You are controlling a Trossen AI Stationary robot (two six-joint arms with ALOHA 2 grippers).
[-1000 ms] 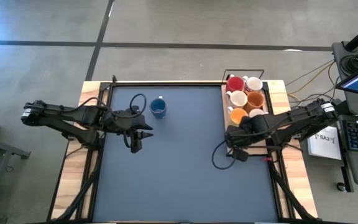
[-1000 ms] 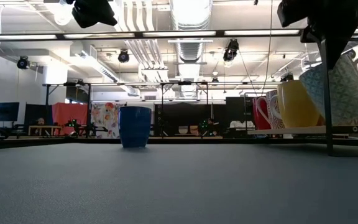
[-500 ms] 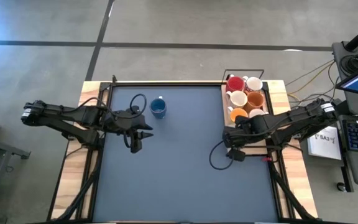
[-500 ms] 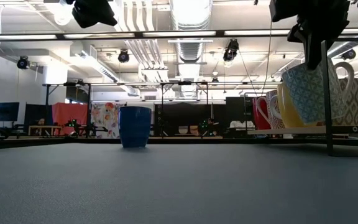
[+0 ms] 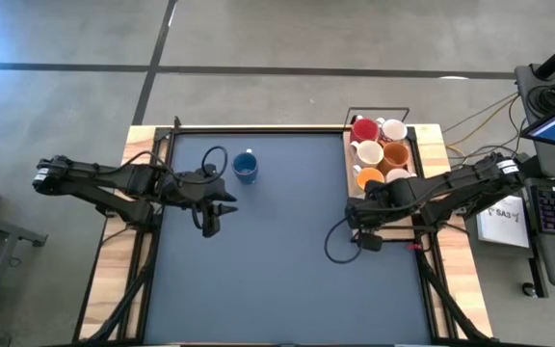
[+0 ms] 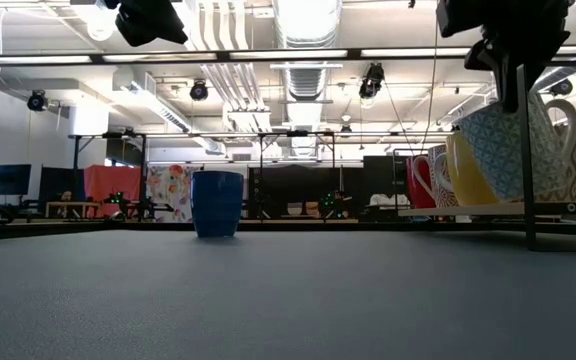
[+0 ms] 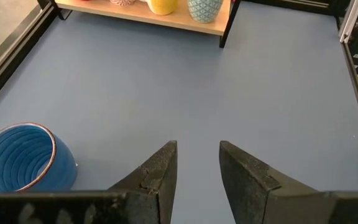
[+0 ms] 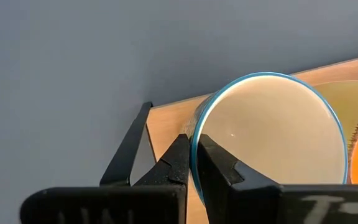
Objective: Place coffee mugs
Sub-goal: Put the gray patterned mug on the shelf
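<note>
The patterned mug leans toward the orange mug in the robot's right gripper, so the robot should stand it upright and take the patterned mug's rim on the orange mug's side (image 8: 339, 121).
A blue mug (image 5: 246, 169) stands upright on the dark mat, also in the low view (image 6: 217, 203). My left gripper (image 5: 210, 224) hovers open just near of it, touching nothing; its fingers frame bare mat in the left wrist view (image 7: 197, 158). Several mugs, red (image 5: 363, 130), orange (image 5: 396, 154) and white (image 5: 369, 152), stand in a wooden tray (image 5: 347, 154) at the far right corner. My right gripper (image 5: 362, 214) is shut on a blue-patterned, cream-lined mug (image 6: 518, 150) at the tray's near left corner. My right gripper pinches the patterned mug's blue rim (image 8: 194, 134), one finger (image 8: 219, 168) inside the cup and one (image 8: 180, 163) outside. It comes from above, pointing down. The mug hangs tilted below the fingers, leaning toward the orange mug, base about level with the tray board (image 6: 468, 210); whether it is clear, I cannot tell.
The tray has a black metal frame with a post (image 6: 524, 150) at its near corner. Open dark mat (image 5: 277, 260) lies between the two arms. Cables loop in the air beside each gripper. A laptop and papers sit beyond the table's right edge.
My right gripper has carried the patterned mug a little toward the table's left, along the tray's near corner. The mug hangs at about the same angle as before. The left arm and the blue mug have kept still.
</note>
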